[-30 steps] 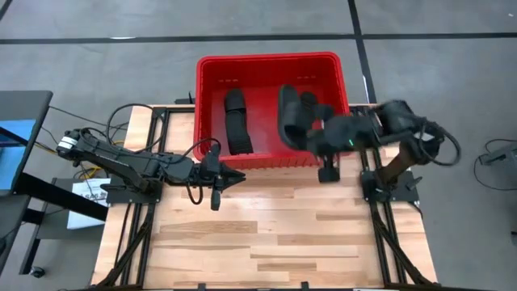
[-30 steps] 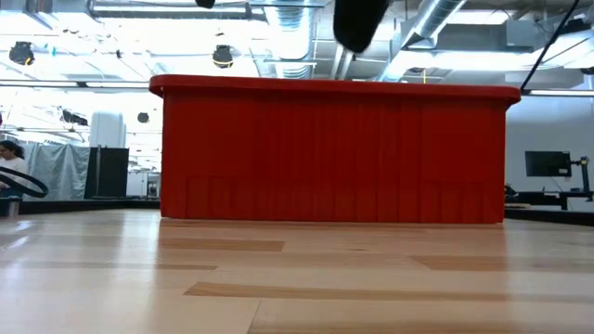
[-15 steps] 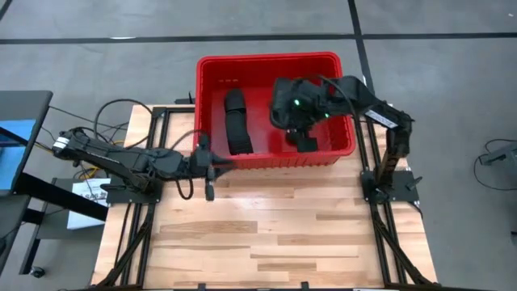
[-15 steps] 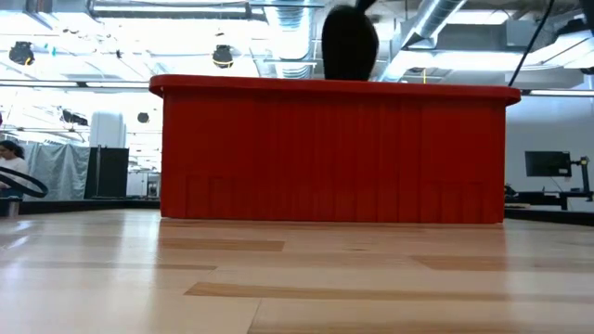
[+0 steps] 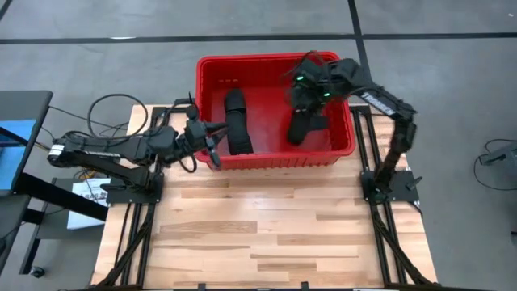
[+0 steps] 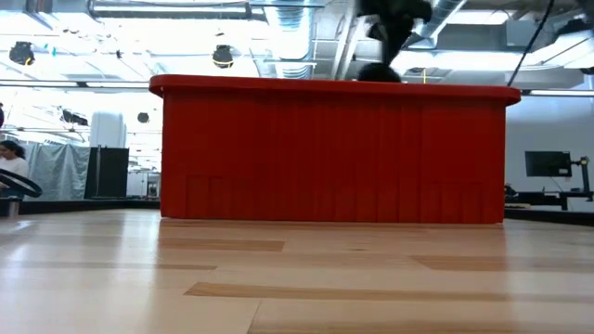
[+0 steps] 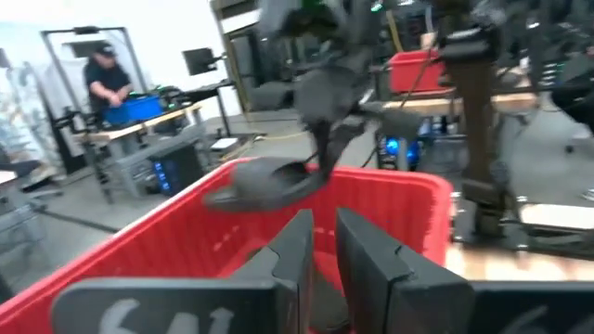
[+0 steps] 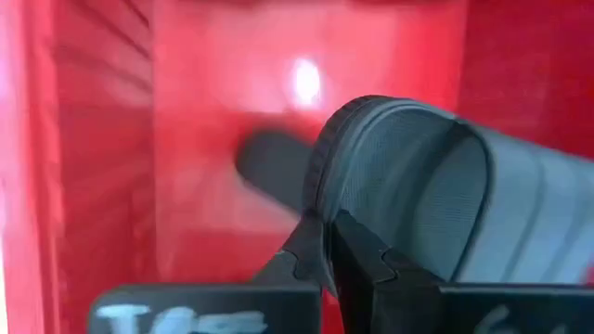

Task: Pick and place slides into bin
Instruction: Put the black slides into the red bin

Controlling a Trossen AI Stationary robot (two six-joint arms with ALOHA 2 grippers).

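Once the robot's right gripper lets go, the hanging slide will lie on the bin's bottom (image 5: 314, 116) close beside another slide.
The red bin (image 5: 275, 58) stands at the table's far middle. One black slide (image 5: 237, 121) lies on the bin's floor toward its left side. A second slide (image 5: 300, 127) hangs inside the bin's right half from my right gripper (image 5: 311, 97), which is shut on it. In the low view the gripper (image 6: 390, 28) and the top of the slide show above the bin's rim (image 6: 334, 85). My left gripper (image 5: 216, 128) is level at the bin's near left corner, slightly open and holding nothing. In its wrist view its fingers (image 7: 320, 250) point across the rim (image 7: 408, 186) toward the hanging slide (image 7: 269, 183). My right gripper pinches the heel edge of the slide's sole (image 8: 321, 190) between its two fingers. The fingers come steeply from above. The slide hangs below them inside the bin, tilted, its sole (image 5: 297, 136) slanting toward the near wall; whether it touches the floor I cannot tell.
The wooden tabletop (image 5: 266, 226) stretches in front of the bin. The bin's near wall (image 6: 334, 153) fills the low view. A person (image 7: 109, 74) stands at a bench in the room beyond the table, and cables (image 5: 113, 109) lie behind the left arm.
My right gripper has swung from the bin's near right corner toward the far edge, over the bin, and sunk, tipping steeper; the slide has gone with it, down inside the walls. My left gripper has moved toward the far edge to the bin's near left corner, rising and rolling a little.
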